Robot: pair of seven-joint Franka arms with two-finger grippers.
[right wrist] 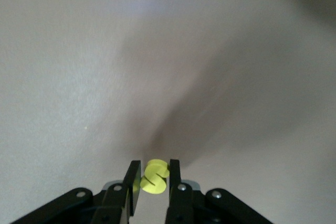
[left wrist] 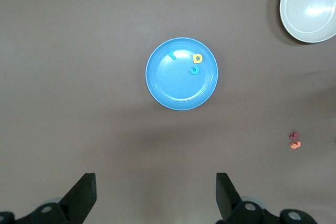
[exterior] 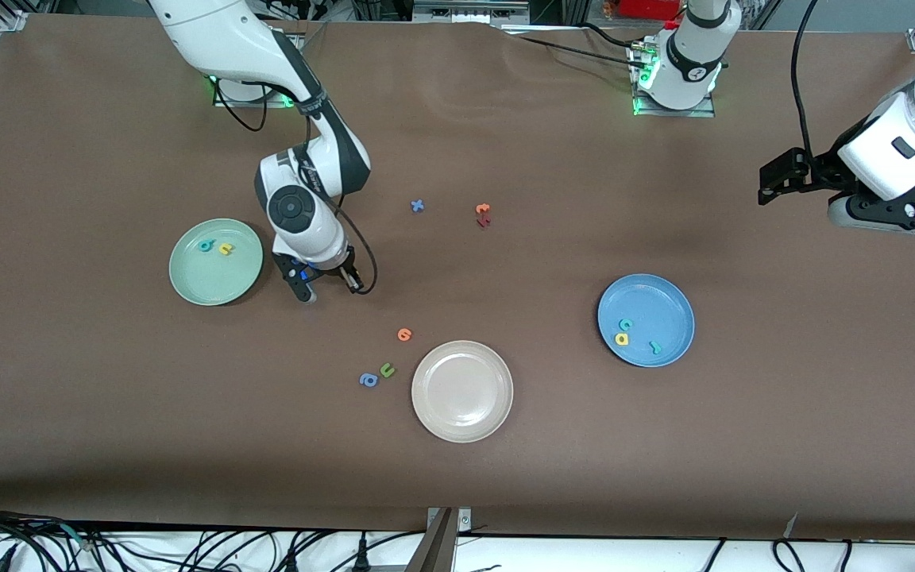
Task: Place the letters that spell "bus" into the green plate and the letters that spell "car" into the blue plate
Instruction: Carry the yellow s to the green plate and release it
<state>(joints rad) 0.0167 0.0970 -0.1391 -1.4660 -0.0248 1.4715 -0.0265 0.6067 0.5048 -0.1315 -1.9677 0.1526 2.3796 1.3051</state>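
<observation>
I need to let go of the yellow "s" with my right gripper on the green plate's bare part (exterior: 203,277) between the teal "b" and the green plate's far rim.
My right gripper (right wrist: 155,176) is shut on the yellow "s (right wrist: 156,178)", which lies flat between its pads. In the front view this gripper (exterior: 329,289) is low over the table beside the green plate (exterior: 187,284), and the "s" is hidden there. The green plate holds the teal "b" (exterior: 205,245) and the yellow "u" (exterior: 225,249). The blue plate (exterior: 660,306) holds the teal "c" (exterior: 626,324), yellow "a" (exterior: 622,339) and teal "r" (exterior: 654,346). My left gripper (exterior: 775,181) waits open, high over the left arm's end of the table. Its wrist view looks down on the blue plate (left wrist: 176,87).
A bare beige plate (exterior: 462,390) lies nearer to the front camera, between the two coloured plates. Beside it lie an orange letter (exterior: 404,334), a green "u" (exterior: 387,369) and a blue "a" (exterior: 368,380). A blue "x" (exterior: 418,206) and an orange-and-red pair (exterior: 483,214) lie mid-table.
</observation>
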